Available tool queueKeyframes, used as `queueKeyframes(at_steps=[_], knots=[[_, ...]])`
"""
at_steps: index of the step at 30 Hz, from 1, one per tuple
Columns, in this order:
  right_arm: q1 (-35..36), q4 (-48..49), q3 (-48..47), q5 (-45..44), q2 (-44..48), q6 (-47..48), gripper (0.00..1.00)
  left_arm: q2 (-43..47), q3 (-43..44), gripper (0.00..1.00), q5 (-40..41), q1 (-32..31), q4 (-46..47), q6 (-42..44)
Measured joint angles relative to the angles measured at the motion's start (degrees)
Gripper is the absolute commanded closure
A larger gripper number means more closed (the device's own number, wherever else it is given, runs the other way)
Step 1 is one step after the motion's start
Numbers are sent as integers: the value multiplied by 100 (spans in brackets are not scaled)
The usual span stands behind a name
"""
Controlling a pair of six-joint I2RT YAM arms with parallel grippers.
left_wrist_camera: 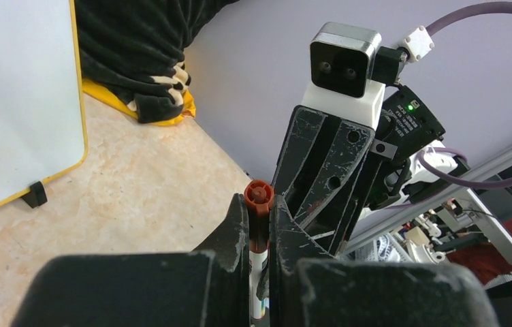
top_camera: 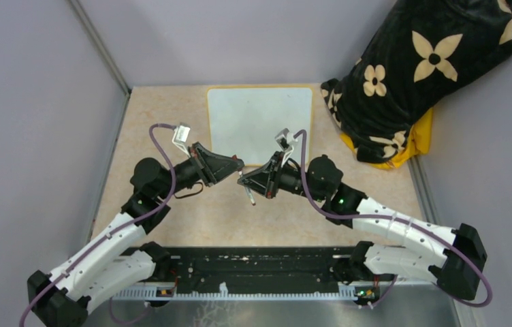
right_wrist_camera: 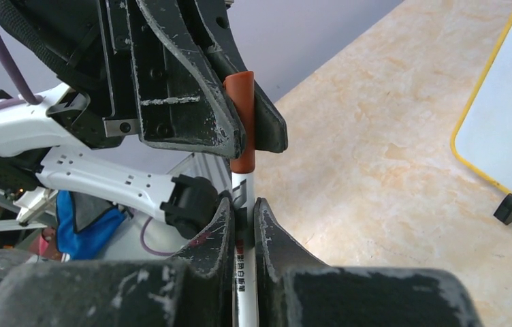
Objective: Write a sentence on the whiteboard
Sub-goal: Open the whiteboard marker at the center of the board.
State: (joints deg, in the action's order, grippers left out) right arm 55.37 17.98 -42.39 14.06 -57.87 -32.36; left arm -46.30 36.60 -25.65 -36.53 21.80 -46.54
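Next, my left gripper releases the reddish-brown cap on the beige table [top_camera: 230,208], between the whiteboard and the black rail.
The whiteboard [top_camera: 260,122] lies at the back middle of the beige table, white with a thin yellow frame. Its face shows plain white, and the sentence is not in view. Just in front of it both grippers meet on one marker [top_camera: 250,196]. My left gripper [left_wrist_camera: 259,211] is shut on the marker's reddish-brown cap [left_wrist_camera: 259,193]. My right gripper [right_wrist_camera: 244,211] is shut on the white barrel [right_wrist_camera: 242,185] just below the cap [right_wrist_camera: 242,122]. The whiteboard's edge also shows in the wrist views [left_wrist_camera: 15,102] [right_wrist_camera: 505,129].
A black blanket with cream flowers [top_camera: 417,75] lies on something yellow at the back right, beside the board. Grey walls close in the table on the left, back and right. A black rail [top_camera: 260,269] runs along the near edge. The board's black foot [right_wrist_camera: 508,208] rests on the table.
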Motion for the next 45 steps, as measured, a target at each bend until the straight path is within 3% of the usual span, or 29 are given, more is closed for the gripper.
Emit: queueKeyframes(at_steps=[15,45], knots=[[28,780,535,-116,361,129,100,11,326,100,125,-114,-380,81],[37,719,791,-393,704,249,100,37,389,100,566,-275,-713,151]])
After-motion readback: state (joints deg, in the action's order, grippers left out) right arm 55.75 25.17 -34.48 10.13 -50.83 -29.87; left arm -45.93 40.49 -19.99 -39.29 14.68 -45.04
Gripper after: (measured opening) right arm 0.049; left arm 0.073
